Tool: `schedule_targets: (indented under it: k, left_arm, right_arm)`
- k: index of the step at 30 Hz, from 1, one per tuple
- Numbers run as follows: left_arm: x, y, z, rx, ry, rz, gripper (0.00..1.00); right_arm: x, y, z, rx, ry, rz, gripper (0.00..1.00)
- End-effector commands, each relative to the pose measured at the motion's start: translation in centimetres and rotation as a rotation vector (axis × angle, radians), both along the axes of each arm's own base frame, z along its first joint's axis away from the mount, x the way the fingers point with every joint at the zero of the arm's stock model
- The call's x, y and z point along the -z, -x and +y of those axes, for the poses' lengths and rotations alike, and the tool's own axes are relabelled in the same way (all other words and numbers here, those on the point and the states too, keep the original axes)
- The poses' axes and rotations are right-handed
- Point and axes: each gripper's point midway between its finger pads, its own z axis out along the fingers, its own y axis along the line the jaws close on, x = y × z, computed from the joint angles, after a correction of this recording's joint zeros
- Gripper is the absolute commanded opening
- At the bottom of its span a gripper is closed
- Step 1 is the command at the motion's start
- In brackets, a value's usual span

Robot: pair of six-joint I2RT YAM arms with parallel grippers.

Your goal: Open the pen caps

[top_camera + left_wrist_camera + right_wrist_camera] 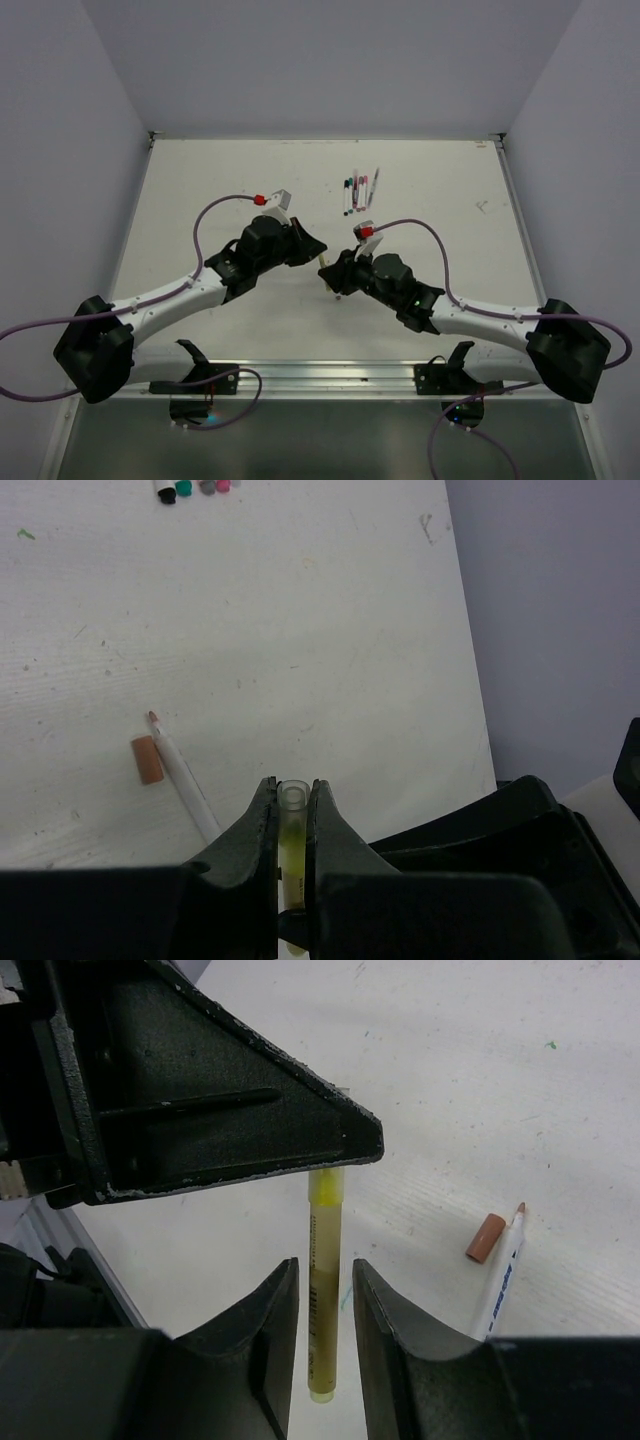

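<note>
Next, my left gripper lets go of the yellow pen's cap on the bare table (312,285) (107,825) near the loose brown cap.
My left gripper (292,790) is shut on a yellow pen (291,830), holding it near its brighter yellow end (327,1188) above the table. The pen's barrel (323,1300) hangs down between the fingers of my right gripper (325,1275), which is open with a gap on each side of the barrel. In the top view the two grippers meet at mid-table, left (316,250) and right (331,276). A brown cap (486,1237) lies loose on the table beside an uncapped white pen (500,1280); both also show in the left wrist view, the cap (147,759) and the pen (185,785).
Several capped pens (358,188) lie in a row at the back of the white table (200,200); their caps (190,488) show at the top of the left wrist view. Grey walls enclose the table on three sides.
</note>
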Motion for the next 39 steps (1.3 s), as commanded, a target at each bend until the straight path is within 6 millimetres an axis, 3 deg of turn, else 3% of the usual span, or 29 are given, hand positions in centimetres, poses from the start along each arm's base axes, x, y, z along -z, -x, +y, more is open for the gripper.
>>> schedule_targets:
  k: [1,6,11,12,15,20,24,27,33,36,39]
  left_arm:
    - [-1.1,-0.2,-0.3,-0.002,0.052,-0.039,0.00]
    - [-1.8,-0.4,-0.3,-0.013,0.066,-0.062,0.00]
    - [-3.7,-2.4,1.3,-0.132,0.068,-0.121,0.00]
    - [-4.8,-2.8,1.6,-0.149,0.080,-0.144,0.00]
    - [-7.3,-4.8,3.3,-0.205,0.116,-0.185,0.00]
    - [-11.1,-9.6,8.2,-0.369,0.163,-0.244,0.00]
    - [-14.0,-12.1,9.9,-0.451,0.202,-0.275,0.00]
    - [-14.7,-13.9,11.8,-0.513,0.237,-0.259,0.00]
    - [-14.3,-16.2,15.2,-0.603,0.341,-0.205,0.00]
    - [-13.8,-16.8,15.8,-0.603,0.341,-0.195,0.00]
    - [-12.4,-16.5,14.9,-0.527,0.271,-0.180,0.00]
  right_arm:
    - [-2.0,-0.6,1.6,-0.023,-0.040,-0.044,0.29]
    - [-1.3,-0.9,2.0,-0.029,-0.018,-0.036,0.01]
    - [-0.7,-0.1,1.7,-0.058,0.000,-0.031,0.00]
    - [0.0,0.2,1.4,-0.066,0.017,-0.024,0.00]
    - [0.5,0.9,1.0,-0.091,0.029,-0.023,0.00]
    - [1.0,1.8,1.2,-0.153,0.064,-0.028,0.00]
    - [1.7,2.5,1.1,-0.178,0.085,-0.030,0.00]
    - [2.1,2.8,0.9,-0.192,0.095,-0.036,0.00]
    - [3.2,3.3,0.4,-0.200,0.103,-0.032,0.00]
    - [3.1,3.4,0.2,-0.187,0.093,-0.027,0.00]
    - [2.7,3.1,0.0,-0.158,0.089,-0.021,0.00]
